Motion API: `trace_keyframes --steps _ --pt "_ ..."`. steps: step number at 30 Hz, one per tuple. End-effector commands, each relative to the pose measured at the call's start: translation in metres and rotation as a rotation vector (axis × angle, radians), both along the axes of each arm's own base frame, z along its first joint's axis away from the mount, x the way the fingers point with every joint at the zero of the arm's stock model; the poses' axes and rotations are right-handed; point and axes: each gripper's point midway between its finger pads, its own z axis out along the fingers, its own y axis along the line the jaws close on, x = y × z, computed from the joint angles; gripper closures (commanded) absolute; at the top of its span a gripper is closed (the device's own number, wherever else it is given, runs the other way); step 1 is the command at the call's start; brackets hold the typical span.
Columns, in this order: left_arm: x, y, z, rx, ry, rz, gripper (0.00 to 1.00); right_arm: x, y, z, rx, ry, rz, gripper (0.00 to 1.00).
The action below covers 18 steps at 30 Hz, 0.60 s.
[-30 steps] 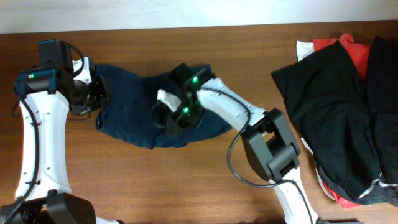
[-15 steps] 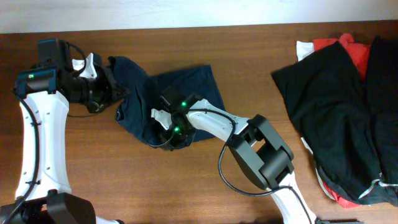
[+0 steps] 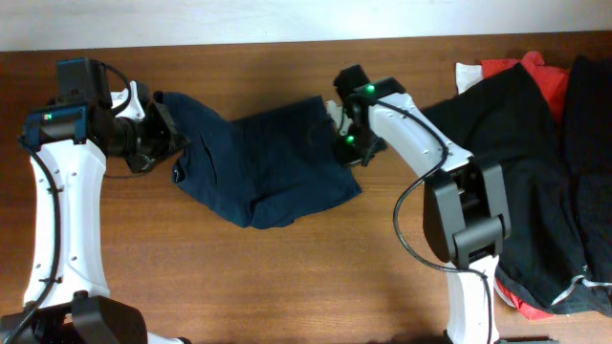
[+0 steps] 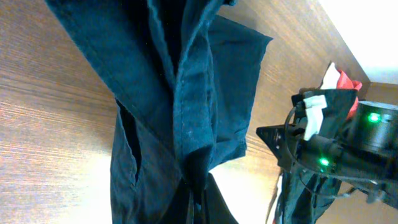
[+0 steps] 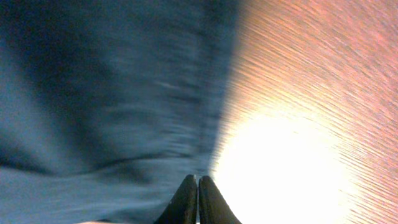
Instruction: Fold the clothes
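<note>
The left gripper will release the raised end of the shorts, now held well above the wooden table, on their opposite end (image 3: 308, 129) (image 4: 237, 73), beside the right gripper.
The dark navy shorts (image 3: 258, 162) lie spread on the wooden table, running from the left arm toward the middle. My left gripper (image 3: 164, 134) is shut on their left end and holds that end well above the table. In the left wrist view the cloth (image 4: 186, 93) hangs in a fold from the jaws (image 4: 198, 202). My right gripper (image 3: 346, 143) is at the shorts' right edge. In the right wrist view its fingertips (image 5: 198, 183) are pressed together over the edge of the blurred cloth (image 5: 106, 93), with nothing seen between them.
A pile of black clothes (image 3: 516, 162) covers the right of the table, with red (image 3: 550, 81) and white (image 3: 467, 75) garments under it. Bare wood (image 3: 287, 277) lies in front of the shorts. The right arm (image 4: 323, 140) shows in the left wrist view.
My right gripper has moved from the middle of the shorts to their right edge. The shorts still lie about as wide and flat as before. The left gripper keeps its hold and has barely moved.
</note>
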Motion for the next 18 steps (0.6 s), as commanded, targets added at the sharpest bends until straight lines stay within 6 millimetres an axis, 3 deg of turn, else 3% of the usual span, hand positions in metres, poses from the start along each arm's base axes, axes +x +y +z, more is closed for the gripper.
trace_keyframes --steps 1,6,12,15,18 --pt "0.007 -0.001 0.015 -0.011 -0.044 0.029 1.00 -0.007 -0.019 -0.024 -0.036 0.021 -0.021 0.93" --pt "0.026 -0.031 0.025 0.001 -0.151 -0.053 1.00 -0.025 -0.004 -0.042 0.003 0.059 0.002 0.93" --pt "0.041 -0.069 0.008 0.005 -0.131 -0.085 1.00 -0.038 0.015 -0.039 0.105 0.120 0.003 0.93" --pt "0.050 -0.110 0.007 -0.018 -0.169 -0.149 1.00 -0.039 0.015 -0.039 0.103 0.125 -0.010 0.93" --pt "0.052 -0.148 -0.014 -0.041 -0.127 -0.195 0.99 -0.041 0.014 -0.039 0.100 0.133 -0.011 0.93"
